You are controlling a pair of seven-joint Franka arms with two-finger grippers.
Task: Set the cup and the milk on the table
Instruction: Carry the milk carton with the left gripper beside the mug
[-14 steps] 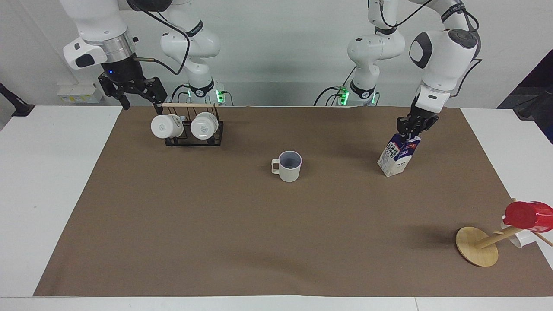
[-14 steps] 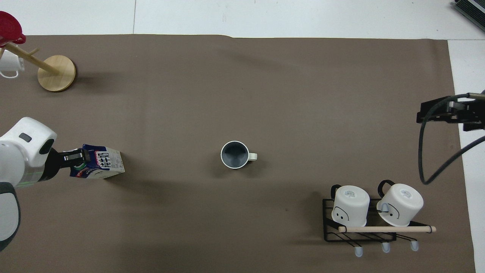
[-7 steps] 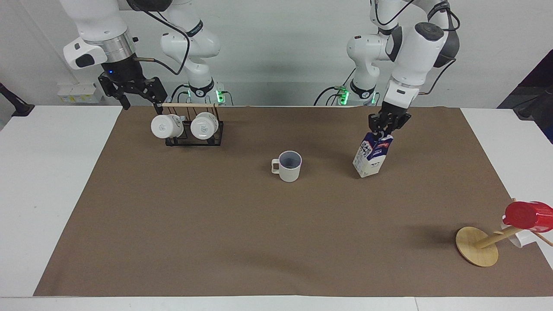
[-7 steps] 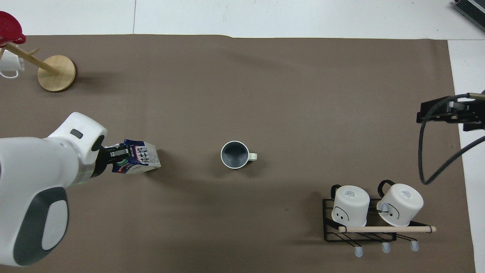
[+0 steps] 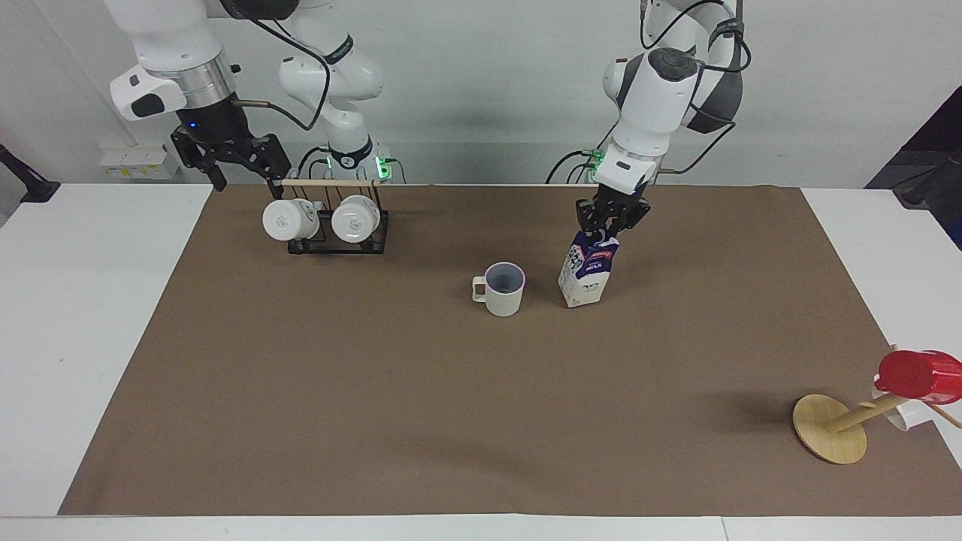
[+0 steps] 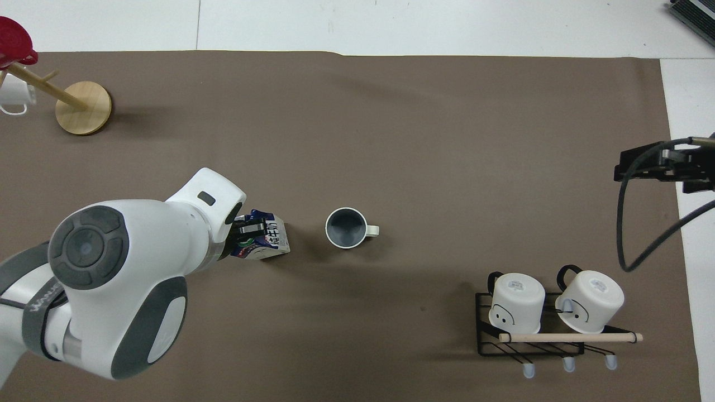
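Observation:
I should let go of the milk with my left gripper on the brown sheet [image 6: 295,231], close beside the cream-white cup and opposite the cup's handle.
The cream-white cup [image 5: 503,290] stands upright on the brown sheet of the table [image 5: 451,421], handle toward the right arm's end; it also shows in the overhead view [image 6: 346,228]. The milk [image 5: 588,274] is a white and dark blue carton, slightly tilted, close beside the cup toward the left arm's end, also in the overhead view [image 6: 271,244]. My left gripper [image 5: 606,229] is shut on the carton's gable top. The carton's base is at or just above the sheet; I cannot tell which. My right gripper [image 5: 246,182] hangs open and empty by the mug rack, waiting.
A black wire rack [image 5: 338,239] with two white mugs stands near the robots at the right arm's end. A wooden mug tree [image 5: 830,428] with a red cup [image 5: 917,373] stands upright at the left arm's end, far from the robots.
My left gripper has carried the milk from the left arm's end toward the middle, to just beside the cup. The cup and the right arm have not moved.

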